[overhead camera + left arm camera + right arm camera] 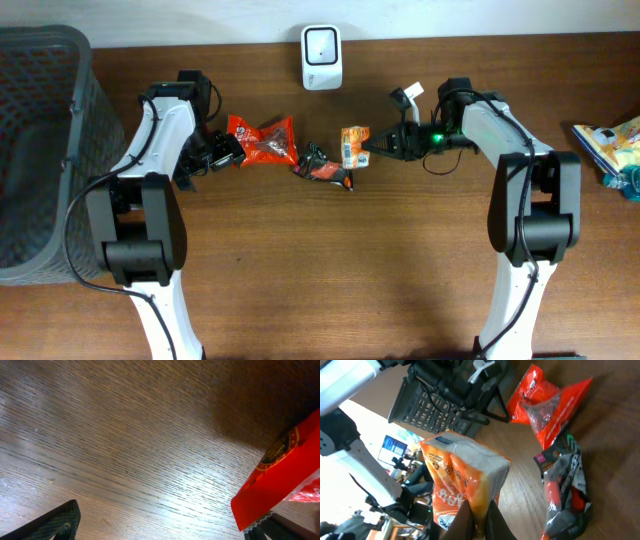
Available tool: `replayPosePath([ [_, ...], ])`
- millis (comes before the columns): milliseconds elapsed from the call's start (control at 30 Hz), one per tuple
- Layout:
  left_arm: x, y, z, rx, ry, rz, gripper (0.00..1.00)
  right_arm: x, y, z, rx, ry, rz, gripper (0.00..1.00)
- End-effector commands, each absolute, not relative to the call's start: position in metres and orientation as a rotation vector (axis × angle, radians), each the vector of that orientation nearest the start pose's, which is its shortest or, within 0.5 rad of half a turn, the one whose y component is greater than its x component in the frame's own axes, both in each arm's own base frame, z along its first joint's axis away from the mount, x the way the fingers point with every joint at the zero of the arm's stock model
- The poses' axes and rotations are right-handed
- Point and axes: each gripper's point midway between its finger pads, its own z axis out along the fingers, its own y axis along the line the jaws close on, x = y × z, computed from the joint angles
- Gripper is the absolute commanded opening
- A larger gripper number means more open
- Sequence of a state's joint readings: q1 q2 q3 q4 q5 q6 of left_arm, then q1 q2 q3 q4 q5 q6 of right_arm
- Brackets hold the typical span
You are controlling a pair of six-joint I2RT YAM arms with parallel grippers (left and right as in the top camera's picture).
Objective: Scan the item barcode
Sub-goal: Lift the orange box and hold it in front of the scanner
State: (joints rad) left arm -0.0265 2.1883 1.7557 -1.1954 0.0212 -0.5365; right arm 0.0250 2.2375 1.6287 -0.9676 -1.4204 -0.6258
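Observation:
My right gripper is going to release the orange snack packet on top of the teal bottle (628,177) next to the colourful bag.
My right gripper (372,148) (479,520) is shut on the edge of an orange snack packet (354,146) (462,475) and holds it just above the table's middle. The white barcode scanner (322,57) stands at the back edge, behind and left of the packet. My left gripper (222,152) (162,527) is open, low over the wood, with a red packet (265,140) (285,475) beside its right finger. No barcode shows on the orange packet in these views.
A dark crumpled packet (322,168) (565,485) lies between the red and orange packets. A dark mesh basket (40,150) (435,405) fills the left side. Colourful items (612,148) sit at the right edge.

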Motion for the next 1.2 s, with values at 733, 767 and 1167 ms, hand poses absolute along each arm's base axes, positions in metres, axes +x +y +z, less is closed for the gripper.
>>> replayPosePath([
  [733,0.404,-0.011,0.032,-0.83,3.101,0.014,0.99,0.589,0.156,0.172,-0.034,2.349,0.158,0.04],
  [767,0.404,-0.011,0.032,-0.83,3.101,0.014,0.99,0.594,0.16,0.178,-0.069,2.31,0.128,0.04],
  [1167,0.404,-0.011,0.032,-0.83,3.101,0.014,0.99,0.634,0.196,0.188,-0.499,1.97,-0.426,0.04],
])
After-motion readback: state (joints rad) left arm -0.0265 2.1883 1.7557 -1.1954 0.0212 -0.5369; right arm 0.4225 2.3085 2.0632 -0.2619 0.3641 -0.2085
